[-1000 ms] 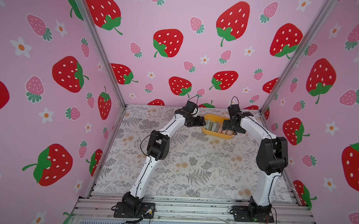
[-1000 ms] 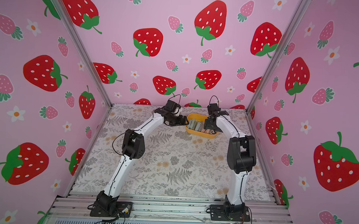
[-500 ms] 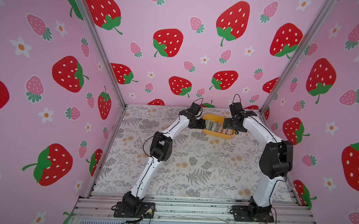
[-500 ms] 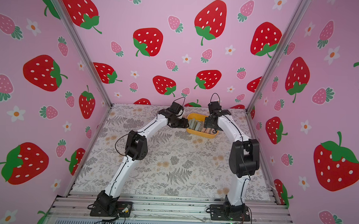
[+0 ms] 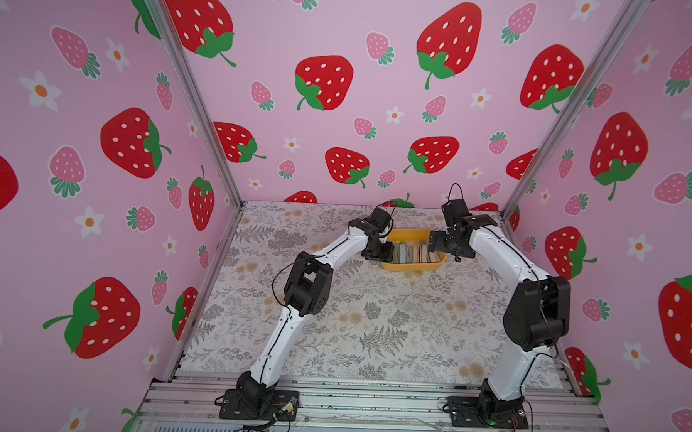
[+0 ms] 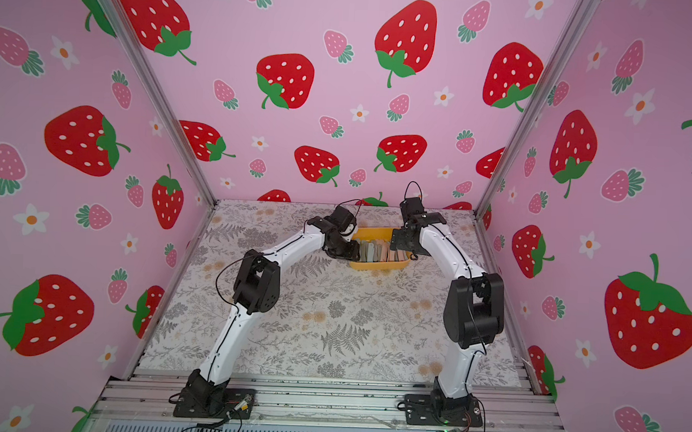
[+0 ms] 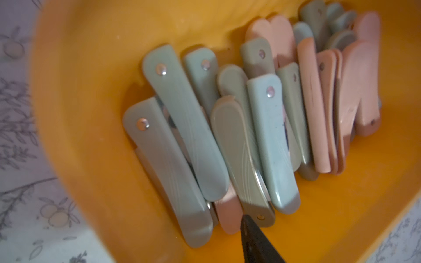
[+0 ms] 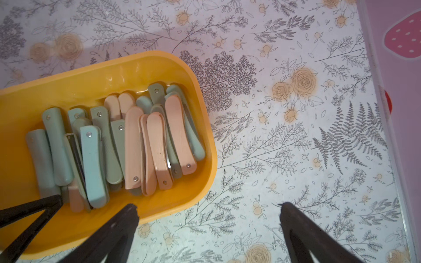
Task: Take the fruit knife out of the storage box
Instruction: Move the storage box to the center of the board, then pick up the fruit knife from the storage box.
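Next, I close my right gripper on the middle of the pink fruit knife [image 8: 179, 135] that is nearest to the end of the storage box farthest from my left gripper.
The storage box [image 5: 412, 267] is a shallow yellow-orange tub at the back of the table, seen in both top views [image 6: 378, 265]. It holds several folded fruit knives [image 8: 134, 145] with green and pink handles, packed side by side. My left gripper [image 5: 386, 251] reaches into the box's left end. In the left wrist view only one dark finger [image 7: 252, 236] shows, its tip against the end of an olive-green fruit knife [image 7: 241, 164]. My right gripper [image 8: 207, 209] is open at the box's right end, one finger over the box rim [image 8: 182, 205] and the other over the table.
The floral table mat [image 5: 371, 326] spreads in front of the box. Pink strawberry walls close in the left, back and right sides. The right wall's metal edge [image 8: 387, 136] runs close to my right gripper. Both arm bases stand on the front rail [image 5: 368, 402].
My left gripper has moved right and down into the box's left end. The right arm has shifted slightly, its gripper still wide open by the box.
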Controlling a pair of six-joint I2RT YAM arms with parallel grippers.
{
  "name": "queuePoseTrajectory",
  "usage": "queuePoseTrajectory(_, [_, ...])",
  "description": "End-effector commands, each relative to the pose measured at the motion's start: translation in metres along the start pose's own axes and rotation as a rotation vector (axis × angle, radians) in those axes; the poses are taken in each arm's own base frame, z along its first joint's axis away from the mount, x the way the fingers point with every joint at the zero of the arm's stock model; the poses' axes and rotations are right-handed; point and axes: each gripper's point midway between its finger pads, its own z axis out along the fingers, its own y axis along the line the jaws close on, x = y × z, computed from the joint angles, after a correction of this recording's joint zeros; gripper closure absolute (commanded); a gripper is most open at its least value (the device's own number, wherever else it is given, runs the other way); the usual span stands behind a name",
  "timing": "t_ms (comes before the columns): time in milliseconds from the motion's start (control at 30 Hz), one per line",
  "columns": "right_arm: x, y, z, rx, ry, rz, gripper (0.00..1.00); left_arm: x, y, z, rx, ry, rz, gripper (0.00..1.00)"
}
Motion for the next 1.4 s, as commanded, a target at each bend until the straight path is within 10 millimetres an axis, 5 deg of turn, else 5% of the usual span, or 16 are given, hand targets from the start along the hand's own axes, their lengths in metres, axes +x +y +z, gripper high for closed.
queuePoseTrajectory(0, [0.011,0.003,-0.03,-0.061,0.003,-0.025,0.01,0.03,-0.009,-0.006,-0.004,0.076,0.01,0.51])
queuePoseTrajectory(400, [0.083,0.007,-0.067,-0.125,0.078,-0.024,0.01,0.134,-0.068,-0.028,0.06,0.187,0.107,0.55])
queuePoseTrajectory(700, [0.142,-0.02,-0.077,-0.108,0.14,0.049,0.04,0.205,-0.09,-0.045,0.056,0.223,0.119,0.54])
queuePoseTrajectory(967, [0.191,-0.031,-0.088,-0.127,0.188,0.063,0.29,0.205,-0.081,-0.091,-0.025,0.143,0.126,0.21])
queuePoseTrajectory(1167, [0.211,-0.03,-0.079,-0.082,0.232,0.013,0.58,0.212,-0.065,-0.133,-0.079,0.075,0.102,0.14])
queuePoseTrajectory(1367, [0.219,-0.033,-0.054,0.023,0.271,-0.025,0.59,0.236,-0.044,-0.165,-0.119,0.06,0.083,0.01])
